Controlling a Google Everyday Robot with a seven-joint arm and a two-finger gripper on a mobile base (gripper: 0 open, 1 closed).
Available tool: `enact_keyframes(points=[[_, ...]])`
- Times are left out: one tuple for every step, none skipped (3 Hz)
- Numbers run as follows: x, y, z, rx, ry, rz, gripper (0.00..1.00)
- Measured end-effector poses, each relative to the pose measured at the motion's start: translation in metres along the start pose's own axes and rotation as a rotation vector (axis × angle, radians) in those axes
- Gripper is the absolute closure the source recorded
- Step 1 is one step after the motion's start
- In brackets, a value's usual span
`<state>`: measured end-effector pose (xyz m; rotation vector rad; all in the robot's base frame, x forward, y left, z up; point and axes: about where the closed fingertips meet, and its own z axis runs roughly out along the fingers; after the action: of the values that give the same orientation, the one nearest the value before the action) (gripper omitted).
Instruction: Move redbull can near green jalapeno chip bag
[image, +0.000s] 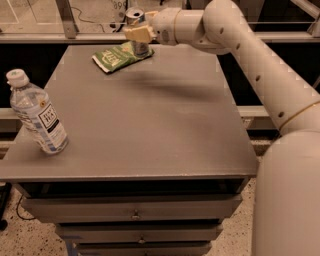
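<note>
Next, my gripper sets the redbull can down on the table (137, 68), at a spot that is just in front of the green jalapeno chip bag.
The redbull can (137, 31) is a slim silver-and-blue can held upright in my gripper (140, 33) at the far edge of the table. The gripper is shut on the can, its beige fingers (136, 34) across the can's middle. The can's lower end hangs over the right end of the green jalapeno chip bag (120, 56), which lies flat on the far left part of the grey table (150, 115). I cannot tell whether the can touches the bag. My white arm reaches in from the right.
A clear water bottle (37, 115) with a white cap stands near the table's front left corner. Drawers (135, 214) sit below the tabletop. A metal rail and frame (65, 20) run behind the table's far edge.
</note>
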<state>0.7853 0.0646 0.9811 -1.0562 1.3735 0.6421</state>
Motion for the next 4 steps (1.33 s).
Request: enact_keyframes(points=[[0.018, -0.003, 0.026, -0.017, 0.048, -0.005, 1.0], [0.036, -0.005, 0.044, -0.028, 0.077, 0.01, 1.0], [0.052, -0.008, 0.055, -0.03, 0.101, 0.03, 1.0], [0.067, -0.01, 0.056, -0.025, 0.131, 0.047, 1.0]])
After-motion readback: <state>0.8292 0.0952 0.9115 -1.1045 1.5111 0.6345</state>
